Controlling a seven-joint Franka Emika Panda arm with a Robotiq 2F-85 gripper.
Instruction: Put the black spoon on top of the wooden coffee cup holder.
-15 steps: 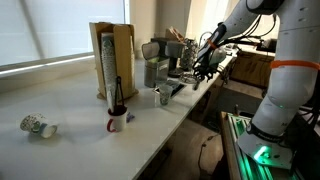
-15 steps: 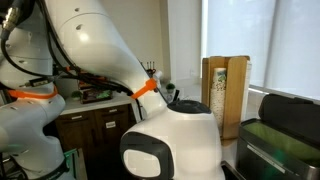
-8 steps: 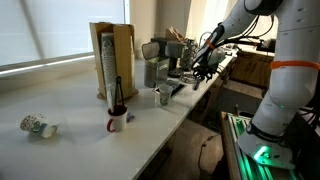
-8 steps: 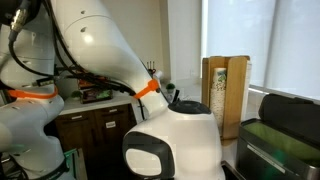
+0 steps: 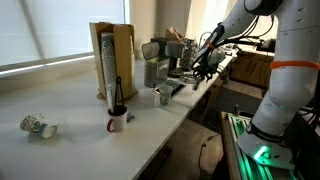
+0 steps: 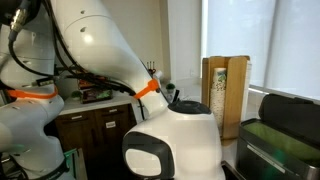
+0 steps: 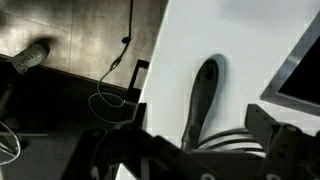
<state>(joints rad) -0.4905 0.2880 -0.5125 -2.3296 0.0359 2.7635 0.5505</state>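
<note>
Next, I close my gripper on the narrow part (image 5: 198, 84) (image 7: 192, 136) of the black spoon's handle, away from the wide rounded end of the handle.
A black spoon (image 7: 203, 92) lies flat on the white counter (image 7: 240, 40) in the wrist view, near the counter's edge. My gripper (image 7: 190, 148) is open above it, with one dark finger on each side of the spoon's handle end. In an exterior view the gripper (image 5: 199, 66) hangs over the counter's near edge, above a dark shape (image 5: 177, 89) that is probably the spoon. The wooden coffee cup holder (image 5: 112, 60) stands upright further back on the counter, with white cups showing in its slot. It also shows in an exterior view (image 6: 226, 92).
A grey metal canister (image 5: 152, 71) and a small cup (image 5: 164, 96) stand near the gripper. A mug (image 5: 117, 121) with a dark utensil stands in front of the holder. A tipped paper cup lies further along. The floor with cables (image 7: 100, 90) lies beyond the counter edge.
</note>
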